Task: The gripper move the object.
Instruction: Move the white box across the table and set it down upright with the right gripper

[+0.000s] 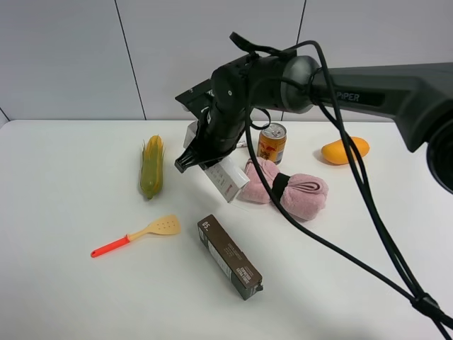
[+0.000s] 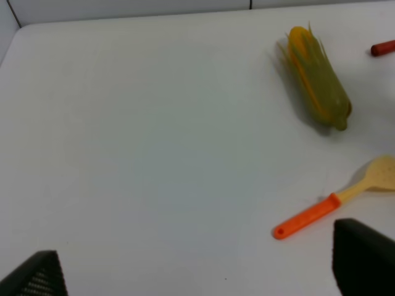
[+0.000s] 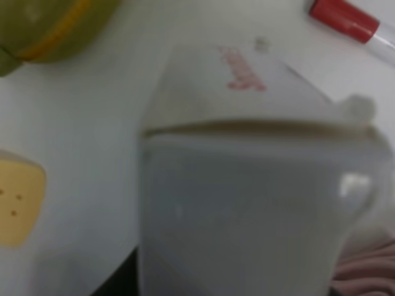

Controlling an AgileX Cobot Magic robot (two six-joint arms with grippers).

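Next, my right gripper releases the white carton behind the dark brown carton, between the corn and the pink towel (image 1: 214, 184).
My right gripper (image 1: 200, 160), a black claw on a thick dark grey arm, reaches across to the middle of the table. It is shut around the middle of the long white carton (image 1: 227, 180), which slants down to the right, between the corn (image 1: 151, 166) and the pink towel (image 1: 290, 188). In the right wrist view the carton (image 3: 247, 203) fills the frame, blurred, with a red mark on it. My left gripper (image 2: 200, 268) is open and empty over bare table; only its two fingertips (image 2: 364, 259) show. The left arm is out of the exterior view.
A dark brown carton (image 1: 228, 256) lies in front of the white one. A yellow spatula with an orange handle (image 1: 138, 234) lies to the front left. A drink can (image 1: 272, 143) and a mango (image 1: 345, 150) stand behind the towel. A red-capped pen (image 3: 342, 18) lies nearby.
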